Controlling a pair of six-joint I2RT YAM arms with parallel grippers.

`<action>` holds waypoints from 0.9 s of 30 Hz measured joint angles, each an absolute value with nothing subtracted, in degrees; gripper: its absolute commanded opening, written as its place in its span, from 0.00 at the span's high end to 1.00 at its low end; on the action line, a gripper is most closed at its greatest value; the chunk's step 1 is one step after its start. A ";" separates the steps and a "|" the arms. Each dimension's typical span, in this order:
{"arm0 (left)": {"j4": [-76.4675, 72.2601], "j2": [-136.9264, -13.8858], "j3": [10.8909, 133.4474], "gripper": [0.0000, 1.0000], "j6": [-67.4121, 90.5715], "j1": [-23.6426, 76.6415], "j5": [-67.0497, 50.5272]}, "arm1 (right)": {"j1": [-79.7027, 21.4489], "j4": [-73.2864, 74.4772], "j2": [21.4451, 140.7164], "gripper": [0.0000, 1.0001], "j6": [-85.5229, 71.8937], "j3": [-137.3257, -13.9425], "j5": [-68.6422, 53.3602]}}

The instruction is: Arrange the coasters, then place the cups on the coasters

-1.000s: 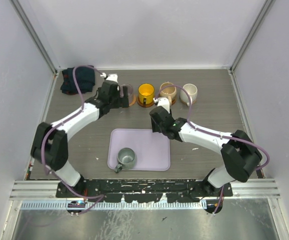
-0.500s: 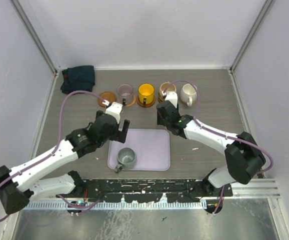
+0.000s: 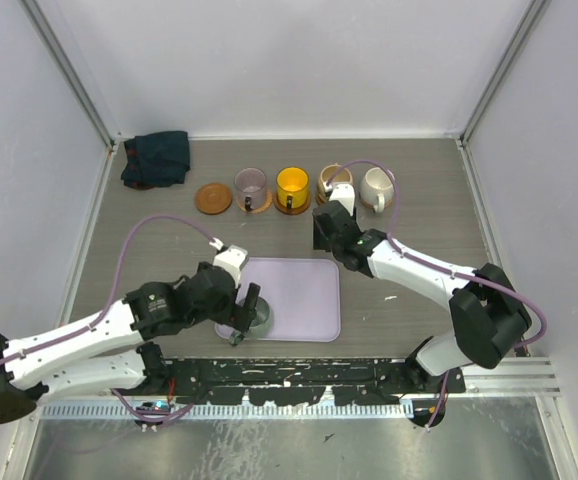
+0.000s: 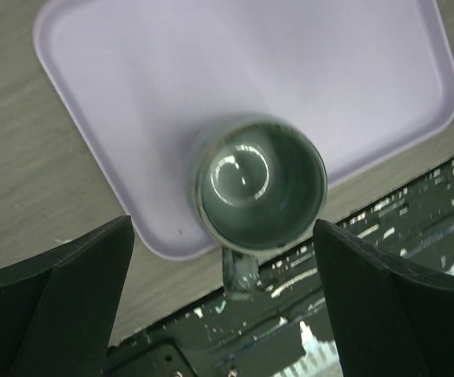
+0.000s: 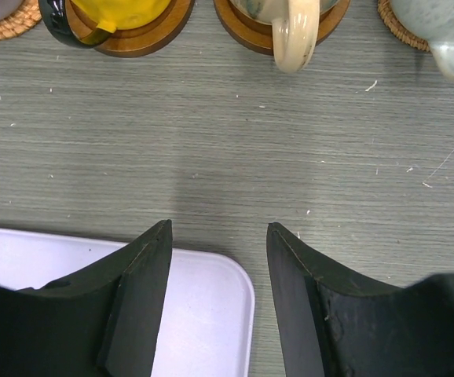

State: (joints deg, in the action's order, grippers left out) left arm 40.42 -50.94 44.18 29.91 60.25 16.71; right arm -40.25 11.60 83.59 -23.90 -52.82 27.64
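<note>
The grey-green cup's handle (image 3: 236, 338) (image 4: 239, 272) points toward the near edge of the table. I move my left gripper to it next and close my fingers there.
A grey-green cup (image 4: 260, 188) stands upright in the near left corner of the lavender tray (image 4: 353, 71), its handle (image 4: 240, 271) pointing toward the table's near edge. My left gripper (image 4: 223, 228) hovers over it, open, with one finger on each side and neither touching the cup (image 3: 259, 318). At the back is a row: an empty brown coaster (image 3: 213, 197), then the mauve cup (image 3: 251, 185), yellow cup (image 3: 292, 185), tan cup (image 3: 334, 180) and cream cup (image 3: 377, 185), each on a coaster. My right gripper (image 5: 219, 228) is open and empty, just in front of the tan cup (image 5: 294, 31).
A dark folded cloth (image 3: 156, 158) lies in the back left corner. The tray's far right corner (image 5: 211, 314) sits under my right fingers. Grey walls close off the table on the left, right and back. The black mounting rail (image 4: 345, 314) runs just beyond the tray's near edge.
My left arm has swung from the back row down to the tray and now hangs over the grey-green cup. The right gripper moved toward the tan cup, then held still.
</note>
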 measured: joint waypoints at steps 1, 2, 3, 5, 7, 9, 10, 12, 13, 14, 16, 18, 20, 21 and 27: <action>41.41 -50.74 43.70 0.02 31.18 61.84 16.75 | -40.25 11.60 83.59 0.44 -23.92 -52.82 27.46; 42.26 -50.65 43.46 0.02 32.36 63.16 16.80 | -40.25 11.57 83.61 0.44 -23.92 -52.82 27.33; 42.89 -50.65 43.35 0.02 33.26 64.25 16.95 | -40.25 11.60 83.61 0.44 -23.92 -52.82 27.22; 44.23 -50.85 43.24 0.02 35.29 66.50 17.56 | -40.25 11.57 83.61 0.44 -23.92 -52.82 27.07; 44.93 -51.46 42.92 0.02 36.88 68.34 18.26 | -40.25 11.57 83.61 0.44 -23.97 -52.82 26.92; 45.30 -52.45 42.09 0.02 38.39 69.60 18.72 | -40.25 11.57 83.61 0.44 -23.99 -52.82 26.89; 45.41 -53.08 41.34 0.02 39.03 70.13 18.92 | -40.25 11.57 83.61 0.43 -24.01 -52.82 26.89; 45.50 -53.80 39.83 0.02 39.72 70.52 19.29 | -40.25 11.57 83.61 0.44 -24.08 -52.82 26.87; 45.54 -54.00 39.20 0.00 39.86 70.57 19.33 | -40.25 11.60 83.61 0.44 -24.12 -52.82 26.87; 45.52 -54.13 38.54 0.02 39.88 70.57 19.38 | -40.25 11.60 83.61 0.44 -24.12 -52.82 26.85; 45.43 -54.15 37.50 0.07 39.90 70.59 19.33 | -40.25 11.60 83.61 0.44 -24.14 -52.82 26.83; 44.91 -54.13 36.56 0.11 39.90 70.61 19.31 | -40.25 11.60 83.61 0.44 -24.14 -52.82 26.81; 44.16 -53.98 35.64 0.18 39.92 70.70 19.27 | -40.25 11.62 83.61 0.44 -24.18 -52.82 26.72; 43.72 -53.82 35.16 0.22 39.90 70.74 19.27 | -40.25 11.62 83.64 0.44 -24.21 -52.82 26.70; 41.78 -53.39 34.00 0.30 39.88 70.78 19.27 | -40.25 11.62 84.64 0.44 -24.45 -52.82 26.17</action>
